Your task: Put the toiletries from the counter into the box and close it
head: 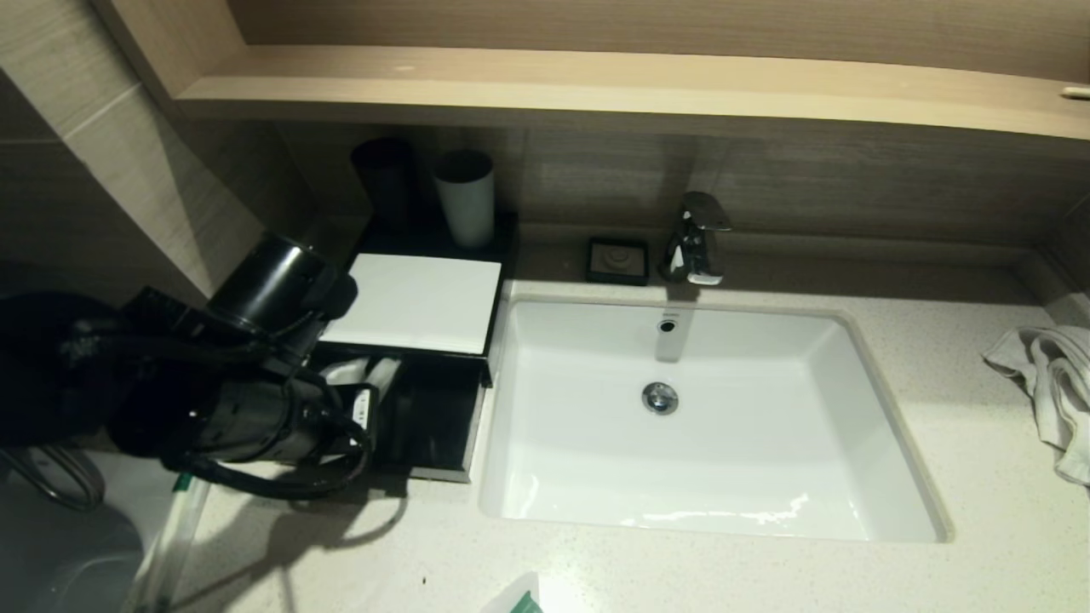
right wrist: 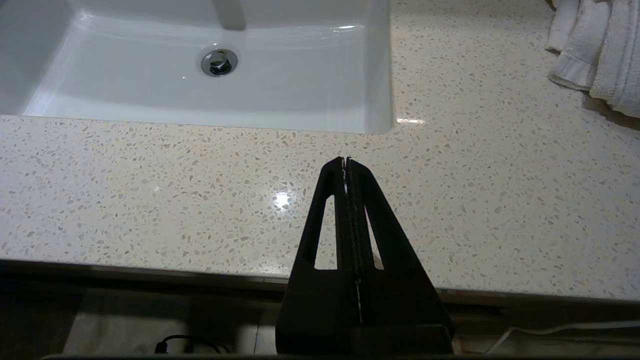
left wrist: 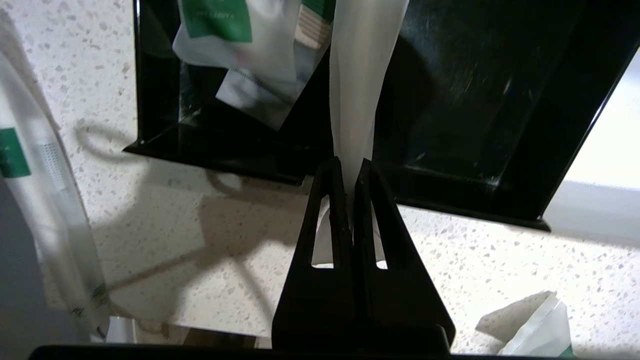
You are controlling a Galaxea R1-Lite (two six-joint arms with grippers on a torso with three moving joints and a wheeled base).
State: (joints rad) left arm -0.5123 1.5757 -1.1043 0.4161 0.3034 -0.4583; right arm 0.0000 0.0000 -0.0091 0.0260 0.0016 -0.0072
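Observation:
Next, my left gripper puts the long white packet down in the middle of the open compartment (head: 382, 410) (left wrist: 367, 45), next to the green-labelled packets.
My left gripper (left wrist: 350, 162) is shut on a long white translucent packet (left wrist: 357, 90) and holds it over the front wall of the black box (left wrist: 480, 200), with the packet's far end reaching into the open compartment. Other white packets with green labels (left wrist: 235, 35) lie inside the box. The box (head: 443, 464) stands left of the sink, its white lid (head: 417, 302) lying over the rear half. More packets lie on the counter: a long one (head: 183, 519) at the left and one (head: 519, 596) at the front edge. My right gripper (right wrist: 346, 161) is shut and empty above the counter's front edge.
The white sink (head: 860, 409) fills the middle, with the faucet (head: 698, 238) and a small black soap dish (head: 617, 260) behind it. A black cup (head: 383, 179) and a white cup (head: 464, 196) stand behind the box. A white towel (head: 1047, 383) lies at the right. A wooden shelf overhangs the back.

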